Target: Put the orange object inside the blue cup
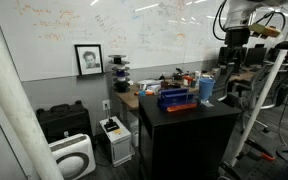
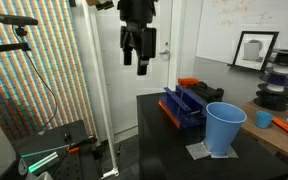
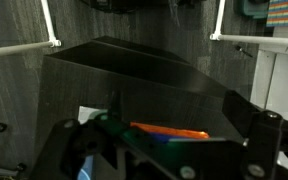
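Note:
The orange object [image 1: 195, 80] stands upright at the dark-blue box's end beside the light-blue cup. Next, my gripper closes on its upper part.
The light-blue cup [image 2: 224, 128] stands upright on the black table [image 2: 164, 150], next to a dark-blue box [image 2: 189, 106]; it also shows in an exterior view [image 1: 206, 88]. A long orange object [image 2: 168, 113] lies on the table along the box's side. In the wrist view it [image 3: 170, 132] appears as an orange strip low in the frame. My gripper [image 2: 136, 58] hangs high above the table's far end, well away from the cup and the orange object. It is open and empty in both exterior views [image 1: 234, 55] and the wrist view [image 3: 164, 152].
A second orange piece [image 2: 188, 81] lies behind the dark-blue box. A cluttered desk [image 2: 279, 110] with a small blue cup [image 2: 264, 119] adjoins the table. A white pole [image 2: 96, 80] and a tripod stand beside the table. A black case and two white appliances sit on the floor.

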Action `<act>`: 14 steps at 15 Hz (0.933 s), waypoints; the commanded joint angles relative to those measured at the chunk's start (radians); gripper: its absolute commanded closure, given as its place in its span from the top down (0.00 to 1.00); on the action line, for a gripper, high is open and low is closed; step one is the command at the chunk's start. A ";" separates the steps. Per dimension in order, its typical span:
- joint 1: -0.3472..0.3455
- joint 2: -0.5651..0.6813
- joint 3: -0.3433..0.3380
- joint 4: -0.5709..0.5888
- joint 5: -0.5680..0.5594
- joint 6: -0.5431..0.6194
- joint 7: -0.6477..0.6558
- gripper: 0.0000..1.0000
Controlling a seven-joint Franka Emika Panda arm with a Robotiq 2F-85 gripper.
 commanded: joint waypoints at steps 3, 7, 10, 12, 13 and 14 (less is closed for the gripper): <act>-0.023 0.179 0.039 0.189 -0.093 0.131 0.107 1.00; -0.026 0.336 0.045 0.288 -0.140 0.258 0.176 1.00; -0.017 0.443 0.042 0.324 -0.166 0.337 0.202 1.00; -0.010 0.502 0.037 0.338 -0.173 0.389 0.218 1.00; -0.006 0.527 0.036 0.343 -0.175 0.415 0.226 1.00; -0.003 0.549 0.034 0.348 -0.178 0.434 0.234 1.00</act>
